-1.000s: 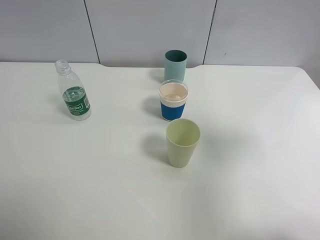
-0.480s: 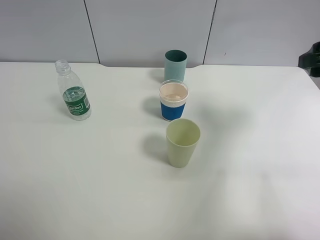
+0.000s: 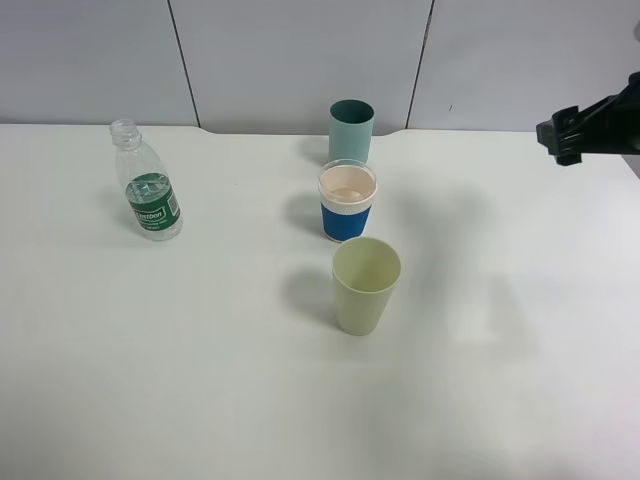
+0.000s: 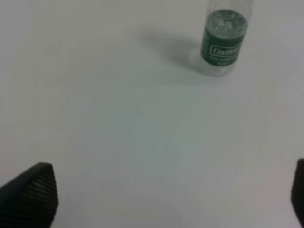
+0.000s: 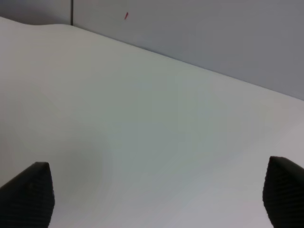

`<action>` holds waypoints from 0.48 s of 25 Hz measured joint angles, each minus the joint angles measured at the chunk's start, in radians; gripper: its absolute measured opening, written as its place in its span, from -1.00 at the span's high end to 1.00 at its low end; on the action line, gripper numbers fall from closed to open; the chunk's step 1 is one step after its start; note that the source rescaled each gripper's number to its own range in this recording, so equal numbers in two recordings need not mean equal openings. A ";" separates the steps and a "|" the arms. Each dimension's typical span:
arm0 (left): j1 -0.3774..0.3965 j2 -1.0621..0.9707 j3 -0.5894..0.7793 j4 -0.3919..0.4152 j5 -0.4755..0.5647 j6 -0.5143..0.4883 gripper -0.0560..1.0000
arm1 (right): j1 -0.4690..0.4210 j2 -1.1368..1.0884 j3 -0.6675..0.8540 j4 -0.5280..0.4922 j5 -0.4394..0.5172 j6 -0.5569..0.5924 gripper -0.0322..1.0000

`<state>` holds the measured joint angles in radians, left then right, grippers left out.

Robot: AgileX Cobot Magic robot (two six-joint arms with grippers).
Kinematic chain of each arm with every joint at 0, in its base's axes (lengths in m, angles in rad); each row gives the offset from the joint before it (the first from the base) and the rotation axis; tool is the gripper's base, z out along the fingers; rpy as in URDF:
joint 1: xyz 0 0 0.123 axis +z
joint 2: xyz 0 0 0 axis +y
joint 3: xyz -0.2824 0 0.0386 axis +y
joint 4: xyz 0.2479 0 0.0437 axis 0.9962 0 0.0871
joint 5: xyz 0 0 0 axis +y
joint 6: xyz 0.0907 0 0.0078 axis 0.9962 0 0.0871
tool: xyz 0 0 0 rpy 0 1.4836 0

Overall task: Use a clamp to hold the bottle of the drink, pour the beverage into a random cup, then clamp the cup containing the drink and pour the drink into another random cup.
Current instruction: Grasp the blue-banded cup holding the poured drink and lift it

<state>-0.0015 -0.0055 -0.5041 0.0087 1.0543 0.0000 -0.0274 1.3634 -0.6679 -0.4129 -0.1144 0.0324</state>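
Observation:
My right gripper is going to close around the blue band [image 3: 348,219] of the blue-banded cup, which stands between the teal cup and the light green cup.
A clear plastic bottle [image 3: 147,185] with a green label and no cap stands upright at the table's left; it also shows in the left wrist view [image 4: 223,40]. Three cups stand in a line at the middle: a teal cup [image 3: 351,130] at the back, a blue-banded cup [image 3: 347,200] with a pale inside, and a light green cup [image 3: 366,285] nearest the front. My right gripper [image 3: 563,135] hovers at the far right, open and empty, far from the cups [image 5: 156,199]. My left gripper [image 4: 164,199] is open and empty, well short of the bottle, and out of the exterior high view.
The white table [image 3: 200,380] runs up to a grey panelled wall [image 3: 290,50] at the back. The right wrist view shows only the table top [image 5: 118,118] and the wall [image 5: 213,33].
My right arm has come into the exterior high view from the right edge and moved leftward. The bottle and cups have not moved.

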 joint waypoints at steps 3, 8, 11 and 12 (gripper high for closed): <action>0.000 0.000 0.000 0.000 0.000 0.000 -1.00 | 0.000 0.073 -0.001 -0.024 -0.067 0.007 -0.24; 0.000 0.000 0.000 0.000 0.000 0.000 -1.00 | 0.000 0.205 -0.001 -0.087 -0.231 0.096 -0.24; 0.000 0.000 0.000 0.000 0.000 0.000 -1.00 | 0.000 0.279 -0.001 -0.187 -0.315 0.183 -0.28; 0.000 0.000 0.000 0.000 0.000 0.000 -1.00 | 0.000 0.302 -0.001 -0.225 -0.336 0.206 -0.34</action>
<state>-0.0015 -0.0055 -0.5041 0.0087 1.0543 0.0000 -0.0274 1.6652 -0.6690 -0.6383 -0.4509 0.2380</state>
